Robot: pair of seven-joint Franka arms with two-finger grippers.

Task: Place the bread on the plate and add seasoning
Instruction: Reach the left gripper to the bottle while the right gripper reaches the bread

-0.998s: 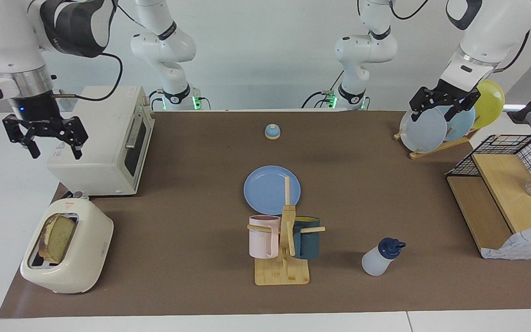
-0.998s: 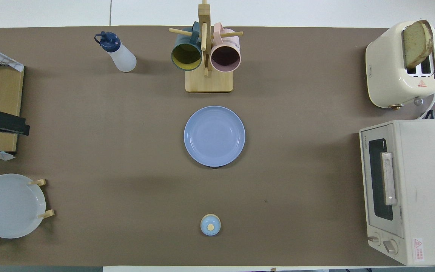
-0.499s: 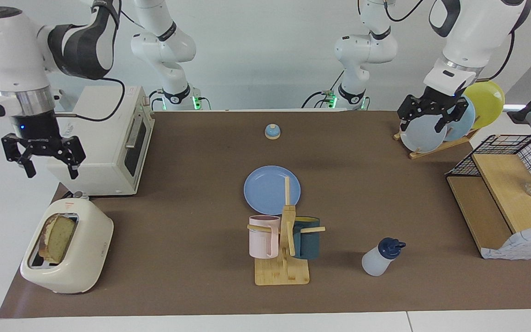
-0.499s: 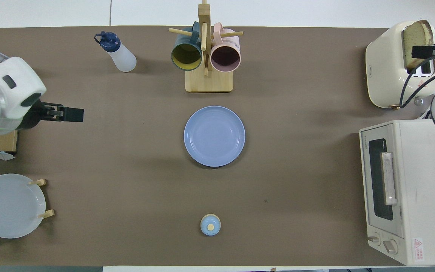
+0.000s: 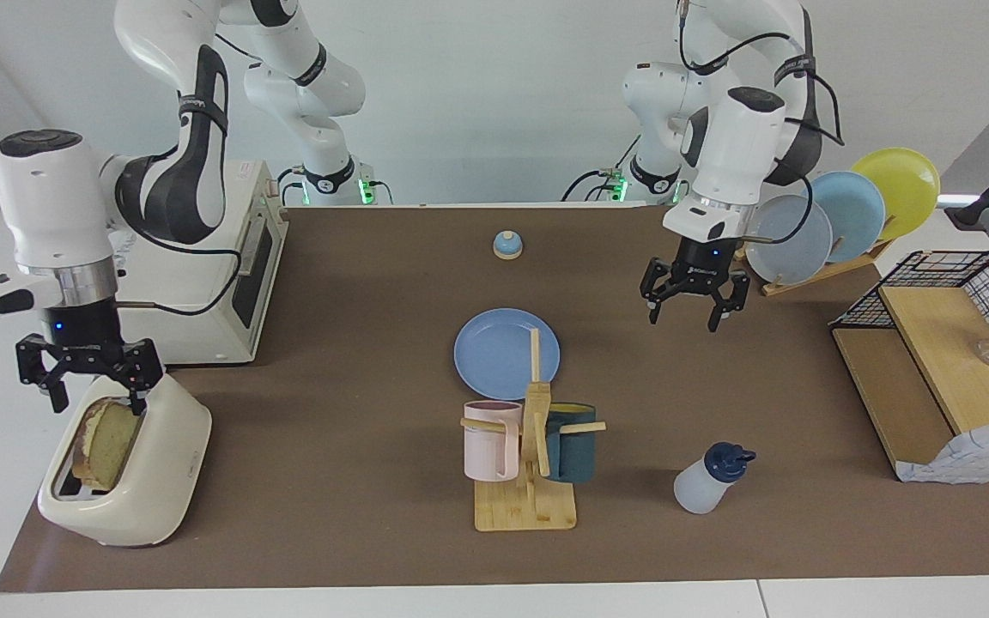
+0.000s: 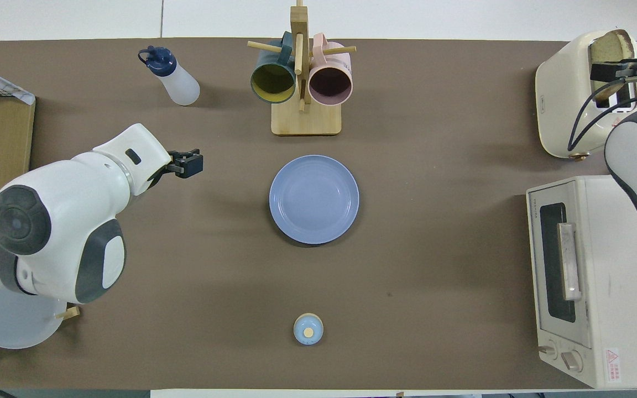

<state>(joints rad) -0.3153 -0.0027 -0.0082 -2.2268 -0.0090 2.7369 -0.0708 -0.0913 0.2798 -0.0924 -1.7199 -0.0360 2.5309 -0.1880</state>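
Note:
Next, my left gripper will go to the seasoning bottle's white body [image 6: 181, 85], below its blue cap, and close there.
The bread [image 5: 106, 442] stands upright in a slot of the cream toaster [image 5: 160, 463], at the right arm's end of the table. My right gripper [image 5: 95, 400] is open just above the top of the slice, not touching it; in the overhead view [image 6: 609, 71] it covers part of the bread [image 6: 609, 45]. The blue plate [image 5: 494, 352] lies empty at the middle of the table [image 6: 314, 199]. The seasoning bottle [image 5: 700, 485] stands farther from the robots, toward the left arm's end [image 6: 177, 83]. My left gripper [image 5: 683, 322] [image 6: 186, 164] is open and empty in the air over bare mat between plate and bottle.
A mug tree [image 5: 529, 455] with a pink and a dark mug stands just farther out than the plate. A toaster oven [image 5: 194, 283] sits beside the toaster. A blue-domed bell [image 5: 507, 245], an upright plate rack [image 5: 838, 223] and a wooden shelf with a wire basket [image 5: 932, 378] are also here.
My right gripper has come down from beside the toaster oven to just over the bread. My left gripper has moved from the plate rack toward the middle of the table and lower.

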